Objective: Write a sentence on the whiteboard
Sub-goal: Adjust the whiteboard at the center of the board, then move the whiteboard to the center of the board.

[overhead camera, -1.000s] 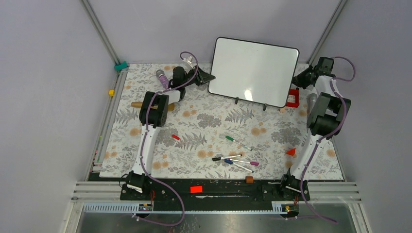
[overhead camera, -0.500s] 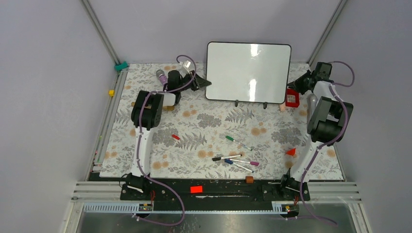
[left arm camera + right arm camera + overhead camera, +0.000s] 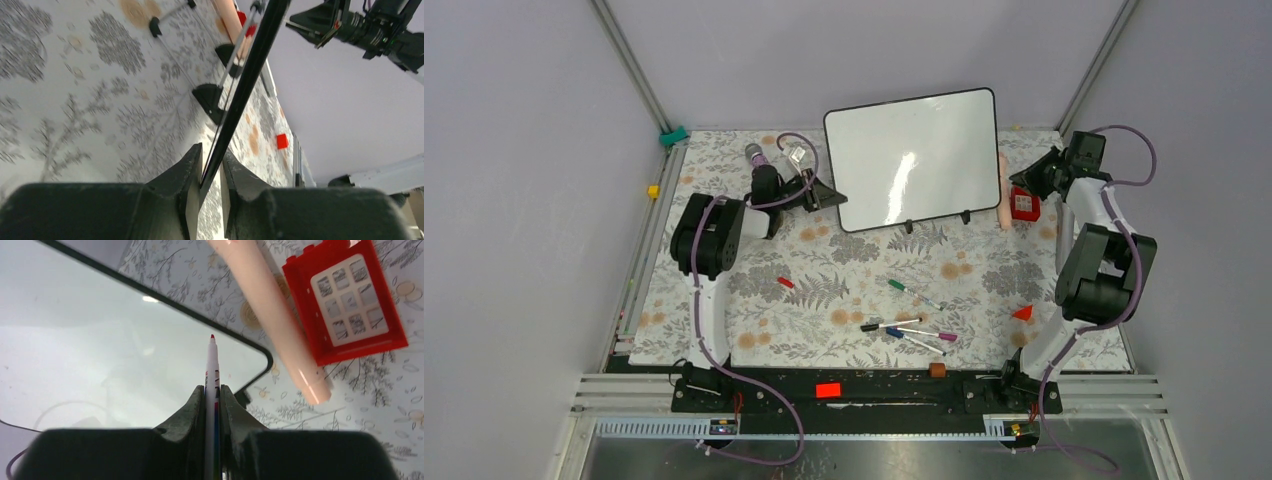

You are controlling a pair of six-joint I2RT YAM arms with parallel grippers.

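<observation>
My left gripper is going to release the whiteboard, now tilted at the mat's back, on the middle of the floral mat (image 3: 911, 235). The whiteboard's lower edge will be above the green marker.
The whiteboard (image 3: 914, 160) stands tilted on its feet at the back of the floral mat, its white face blank; no sentence shows on it. My left gripper (image 3: 829, 194) is at the board's lower left corner. In the left wrist view its fingers (image 3: 190, 170) straddle the thin black edge of the whiteboard (image 3: 250, 65) and close on it. My right gripper (image 3: 1029, 173) hovers off the board's right edge, shut on a red-tipped marker (image 3: 212, 370). That marker points at the whiteboard's (image 3: 100, 340) right edge and stays just off it.
A peach cylinder (image 3: 1003, 190) and a red basket (image 3: 1024, 203) lie between the board and my right gripper. Several loose markers (image 3: 909, 328) lie mid-mat, with a red cap (image 3: 785, 283) to their left, a red wedge (image 3: 1023, 313) to their right and a brown cube (image 3: 937, 370) nearer the front.
The board has swung left and turned counterclockwise along with my left gripper, whose jaws have narrowed on its edge. The right gripper stays near the right edge, still holding the marker.
</observation>
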